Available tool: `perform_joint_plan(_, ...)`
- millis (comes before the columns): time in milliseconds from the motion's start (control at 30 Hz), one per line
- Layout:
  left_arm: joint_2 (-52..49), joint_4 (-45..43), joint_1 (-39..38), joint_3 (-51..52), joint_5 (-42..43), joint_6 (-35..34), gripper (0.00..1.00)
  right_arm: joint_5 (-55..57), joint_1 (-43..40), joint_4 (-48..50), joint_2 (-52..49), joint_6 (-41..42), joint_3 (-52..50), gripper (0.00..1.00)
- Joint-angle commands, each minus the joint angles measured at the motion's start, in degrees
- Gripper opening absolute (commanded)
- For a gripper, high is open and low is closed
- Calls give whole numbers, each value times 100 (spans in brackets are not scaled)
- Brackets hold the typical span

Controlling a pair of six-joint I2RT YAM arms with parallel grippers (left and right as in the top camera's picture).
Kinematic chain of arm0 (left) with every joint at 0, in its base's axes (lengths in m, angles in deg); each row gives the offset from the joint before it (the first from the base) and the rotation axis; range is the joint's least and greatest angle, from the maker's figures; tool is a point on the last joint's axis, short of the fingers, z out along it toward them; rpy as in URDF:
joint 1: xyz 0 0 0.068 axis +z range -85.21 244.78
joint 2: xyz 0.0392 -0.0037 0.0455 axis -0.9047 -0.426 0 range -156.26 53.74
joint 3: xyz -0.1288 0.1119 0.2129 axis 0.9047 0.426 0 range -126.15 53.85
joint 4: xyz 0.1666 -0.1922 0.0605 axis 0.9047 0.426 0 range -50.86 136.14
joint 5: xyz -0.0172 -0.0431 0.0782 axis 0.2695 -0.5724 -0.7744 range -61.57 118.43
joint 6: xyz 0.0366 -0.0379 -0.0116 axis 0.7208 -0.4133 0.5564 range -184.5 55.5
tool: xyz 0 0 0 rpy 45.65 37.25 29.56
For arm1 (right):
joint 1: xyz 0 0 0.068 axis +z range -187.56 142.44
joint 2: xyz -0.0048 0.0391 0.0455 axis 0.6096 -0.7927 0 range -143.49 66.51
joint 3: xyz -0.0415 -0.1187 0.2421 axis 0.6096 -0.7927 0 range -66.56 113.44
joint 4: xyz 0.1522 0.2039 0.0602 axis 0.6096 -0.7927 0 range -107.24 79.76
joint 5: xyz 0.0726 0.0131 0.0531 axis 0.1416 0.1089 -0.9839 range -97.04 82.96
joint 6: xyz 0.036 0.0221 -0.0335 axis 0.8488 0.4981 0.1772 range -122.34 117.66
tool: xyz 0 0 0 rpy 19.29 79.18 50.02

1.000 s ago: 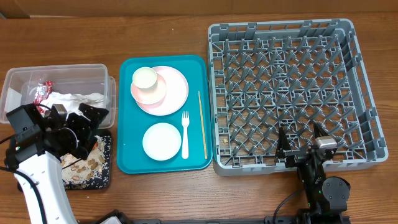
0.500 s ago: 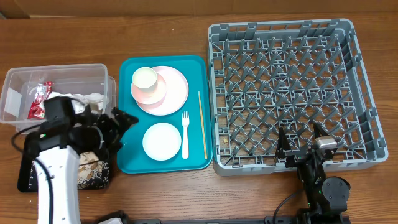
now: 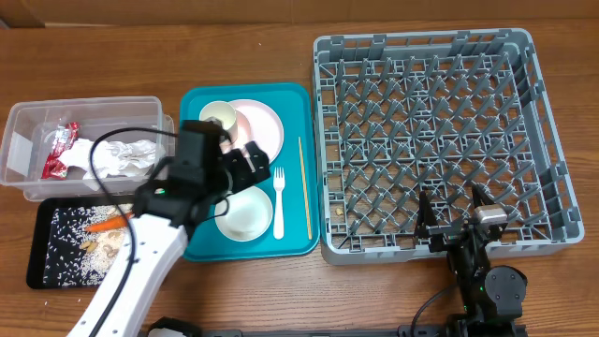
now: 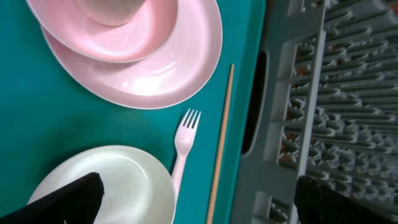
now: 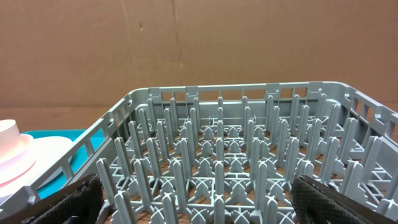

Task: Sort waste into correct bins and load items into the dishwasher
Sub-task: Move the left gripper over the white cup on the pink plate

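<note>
The robot's left gripper will next go to the whitish cup's rim (image 3: 234,114), on the side toward the grey rack, and close there.
My left gripper (image 3: 245,161) is open and empty, hovering over the teal tray between the pink plate (image 3: 262,131) and the white bowl (image 3: 245,215). In the left wrist view its fingers (image 4: 199,211) straddle the bowl (image 4: 118,186), the white fork (image 4: 183,146) and the chopstick (image 4: 221,137). A whitish cup (image 3: 217,116) sits on the plate. The fork (image 3: 278,201) and chopstick (image 3: 304,187) lie on the tray's right side. The clear tub (image 3: 19,140) holds the red wrapper (image 3: 56,150) and napkins (image 3: 126,154). The black tray (image 3: 42,271) holds the carrot (image 3: 108,223) and rice bits. My right gripper (image 3: 454,220) is open at the front edge of the grey rack (image 3: 435,140).
The teal serving tray (image 3: 201,248) lies between the bins and the rack. In the right wrist view the rack's pegs (image 5: 230,155) fill the space ahead of the open fingers (image 5: 199,208), with a brown cardboard wall behind. The rack holds no dishes.
My left arm has swung right, from over the black tray and tub to above the teal tray. The black tray's contents now show. The right arm has not moved.
</note>
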Motion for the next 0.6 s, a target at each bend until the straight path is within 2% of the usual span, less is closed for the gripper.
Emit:
perform_joint_plan(0,-621,-68,-511,-59,-793,-57,100,9,-22,31,26,26,-61,100)
perform_joint_plan(100,-1147,2,-643,-59,-826,-33,100,9,-22,31,26,26,-61,100)
perform_joint_plan(200,-1644,-85,-645,-59,-844,-31,89,-129,-22,33,26,44,-61,100)
perform_joint_plan(233,-1681,-125,-645,-61,-804,-28,88,-203,-22,37,26,74,-61,100)
perform_joint_plan(333,-1493,-286,-643,-249,-455,238,81,-402,-22,625,26,710,-50,100)
perform_joint_plan(400,-1246,-105,-645,-516,-356,463,80,-396,-22,656,26,1200,133,100)
perform_joint_plan(467,-881,210,-643,-907,-398,686,83,-343,-22,109,13,1552,608,100)
perform_joint_plan(567,-621,940,-573,-1681,-769,1147,85,-358,-22,-844,-289,1657,1447,100)
